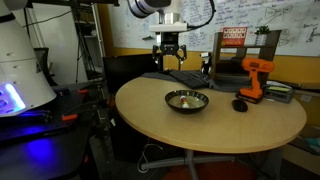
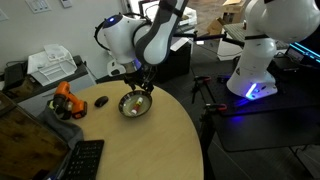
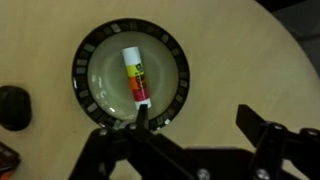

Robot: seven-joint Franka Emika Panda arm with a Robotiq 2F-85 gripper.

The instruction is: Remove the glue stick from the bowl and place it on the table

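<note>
I will next move my gripper to the glue stick's red part (image 1: 184, 97) (image 3: 141, 95), next to its yellow part, in the dark bowl and close it there.
The glue stick (image 3: 134, 77), white at both ends with a yellow and a reddish-orange part between, lies inside the dark bowl (image 3: 170, 50) on the round tan table (image 3: 230, 50). The bowl shows in both exterior views (image 1: 199, 103) (image 2: 126, 111), with the glue stick a small pale speck inside (image 1: 185, 98) (image 2: 135, 103). My gripper (image 3: 195, 115) is open and empty, hanging above the bowl's near rim; one fingertip lines up with the stick's red part, the other is over bare table. In an exterior view the gripper (image 1: 168, 52) is well above and behind the bowl.
A black computer mouse (image 1: 240, 104) (image 3: 12, 107) lies next to the bowl. An orange drill (image 1: 254, 78) (image 2: 67, 100) stands beyond it. A black keyboard (image 2: 85, 160) lies on the table (image 1: 220, 125) near its edge. White robot bodies (image 2: 265, 45) stand nearby.
</note>
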